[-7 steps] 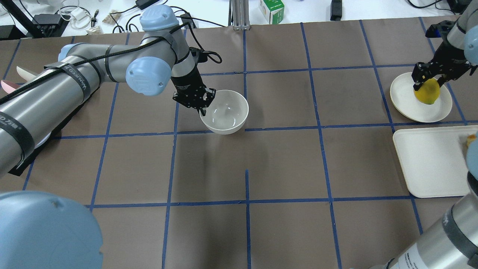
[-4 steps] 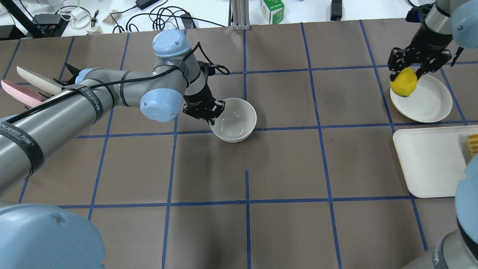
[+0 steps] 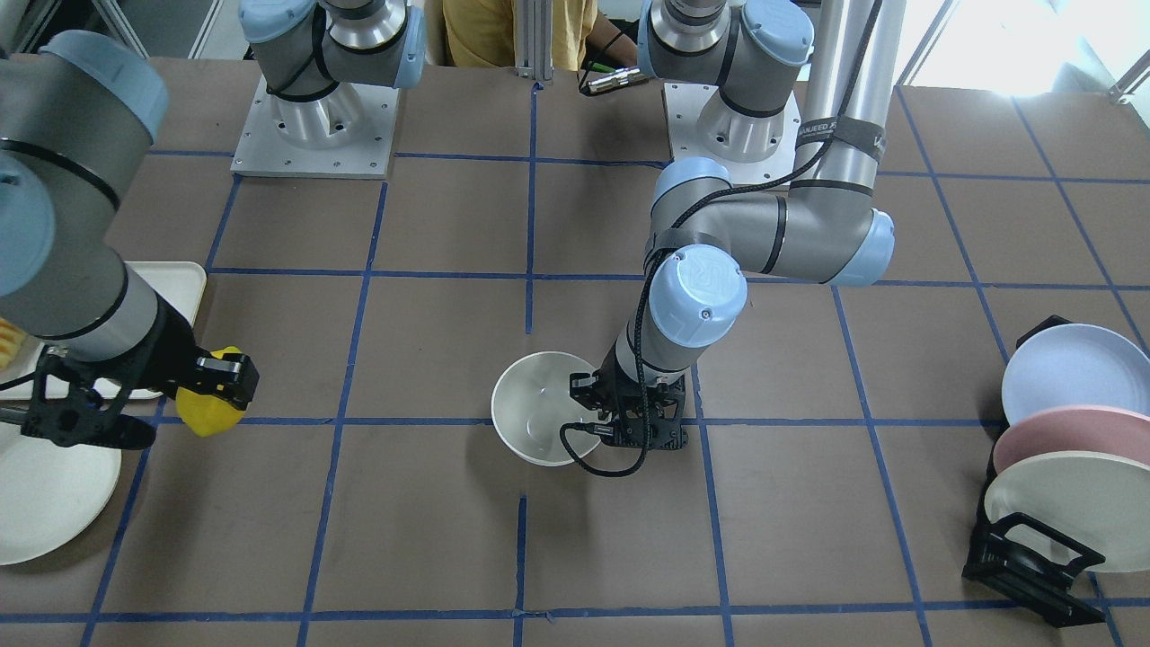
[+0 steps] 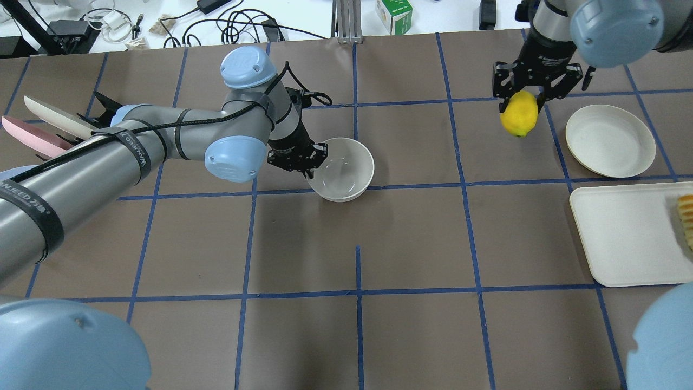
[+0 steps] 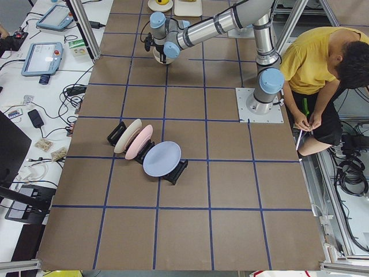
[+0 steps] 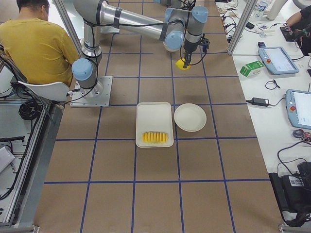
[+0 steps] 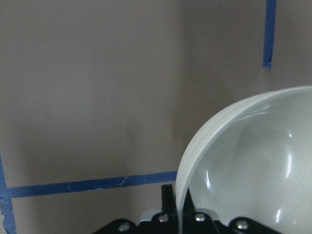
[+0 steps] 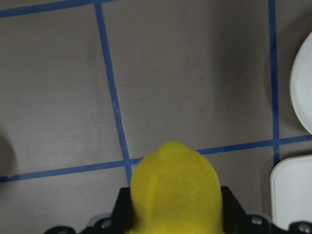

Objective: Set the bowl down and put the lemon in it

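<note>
I should let go of the yellow lemon with my right gripper on the middle of the off-white bowl's bottom (image 3: 533, 422).
The off-white bowl (image 4: 346, 172) sits near the table's middle, also in the front view (image 3: 530, 409) and left wrist view (image 7: 253, 161). My left gripper (image 4: 312, 161) is shut on the bowl's left rim, one finger inside and one outside. I cannot tell whether the bowl rests on the table. My right gripper (image 4: 521, 98) is shut on the yellow lemon (image 4: 519, 115) and holds it in the air, left of the flat plate and well right of the bowl. The lemon fills the bottom of the right wrist view (image 8: 175, 190) and shows in the front view (image 3: 207, 409).
A flat cream plate (image 4: 610, 141) lies at the far right. In front of it is a white tray (image 4: 622, 233) with a ridged bread roll (image 4: 685, 216). A rack of plates (image 4: 43, 127) stands at the far left. A person sits behind the robot (image 6: 36, 41).
My right gripper lifted the lemon off the flat plate and carried it up and left, past the plate's edge. My left gripper moved the bowl slightly right.
</note>
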`<state>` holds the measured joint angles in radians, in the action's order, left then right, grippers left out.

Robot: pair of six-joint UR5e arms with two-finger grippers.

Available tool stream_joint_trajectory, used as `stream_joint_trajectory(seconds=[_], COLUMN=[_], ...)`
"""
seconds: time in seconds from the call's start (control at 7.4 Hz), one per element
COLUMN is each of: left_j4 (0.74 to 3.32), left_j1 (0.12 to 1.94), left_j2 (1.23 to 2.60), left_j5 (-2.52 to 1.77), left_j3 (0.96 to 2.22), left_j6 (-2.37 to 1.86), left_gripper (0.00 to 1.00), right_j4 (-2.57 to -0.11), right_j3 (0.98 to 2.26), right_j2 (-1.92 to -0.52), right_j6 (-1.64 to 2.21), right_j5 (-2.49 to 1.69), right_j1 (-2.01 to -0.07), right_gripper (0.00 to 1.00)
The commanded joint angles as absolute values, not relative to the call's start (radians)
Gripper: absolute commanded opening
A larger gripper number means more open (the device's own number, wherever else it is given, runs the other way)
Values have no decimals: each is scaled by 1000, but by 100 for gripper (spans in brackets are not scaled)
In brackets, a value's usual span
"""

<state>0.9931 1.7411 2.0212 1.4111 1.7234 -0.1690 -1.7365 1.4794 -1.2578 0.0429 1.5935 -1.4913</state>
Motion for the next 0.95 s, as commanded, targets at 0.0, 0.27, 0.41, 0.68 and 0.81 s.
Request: stream_joint_trajectory(seconds=[0.0,0.27,0.41,0.68,0.81], left_j4=[985,979,977,998,1078], left_j1=[1765,1772,1769,1731,1674], left_j2=[2028,2034,2031,1993,1946], left_j5=[1387,1387,1384,1387,1387], left_j3=[1718,1720,1717,1698,1666], left_j6=[-216,-222,-235,-213,-146], left_gripper=[0,69,92,100,100], right_j4=[-1736,-1750,-1750,-1753,-1785], right_j3=[1480,1480,1480,1479,1480], right_j2=[-1269,-1267,-1266,-1266,-1259], right_j6=[80,133,177,207,227], right_j5=[1586,1585,1583,1496,1483], right_j1=[-1549,-1621,-1641,-1644,-1658], right_gripper=[0,0,0,0,0])
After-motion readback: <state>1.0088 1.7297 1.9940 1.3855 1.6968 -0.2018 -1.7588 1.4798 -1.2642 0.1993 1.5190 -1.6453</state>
